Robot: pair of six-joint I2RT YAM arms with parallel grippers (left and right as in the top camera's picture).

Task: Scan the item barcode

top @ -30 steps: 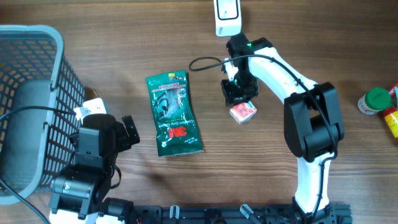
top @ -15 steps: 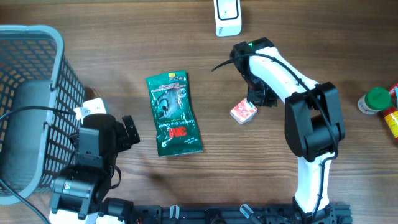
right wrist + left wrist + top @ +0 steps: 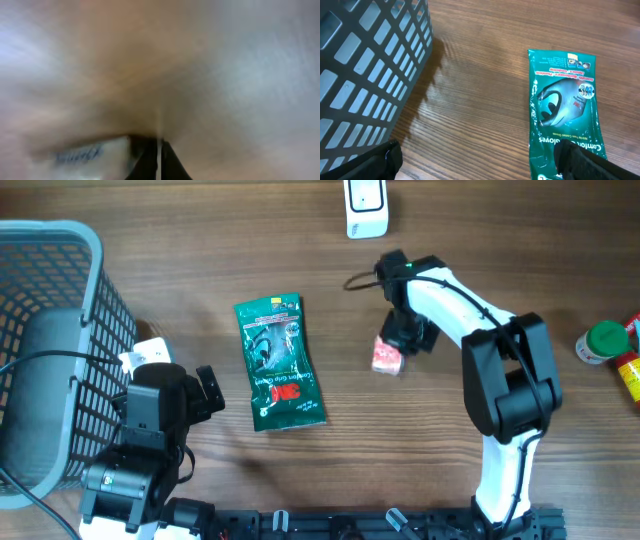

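My right gripper is closed next to the edge of the red-and-white packet, so it should open and pinch the packet itself [image 3: 385, 358] before lifting it to scan.
A small red-and-white packet [image 3: 387, 355] lies on the wooden table near the middle. My right gripper [image 3: 403, 338] is shut, the packet's right edge pinched between its tips. In the blurred right wrist view the closed fingers [image 3: 160, 152] point down, with the pale packet [image 3: 85, 155] just to their left. A green glove pack [image 3: 280, 363] lies flat left of centre and also shows in the left wrist view [image 3: 567, 105]. My left gripper [image 3: 480, 167] stands open above bare table beside that pack. A white scanner [image 3: 365, 205] stands at the far edge.
A grey mesh basket [image 3: 60, 270] fills the left side, close to my left arm. At the right edge stand a green-capped bottle [image 3: 604, 342] and a red one [image 3: 630, 372]. A black cable [image 3: 360, 281] loops near my right wrist.
My right gripper has closed, has come off the top of the packet and now sits at its right edge. The packet has shifted slightly left and turned. The left arm has not moved.
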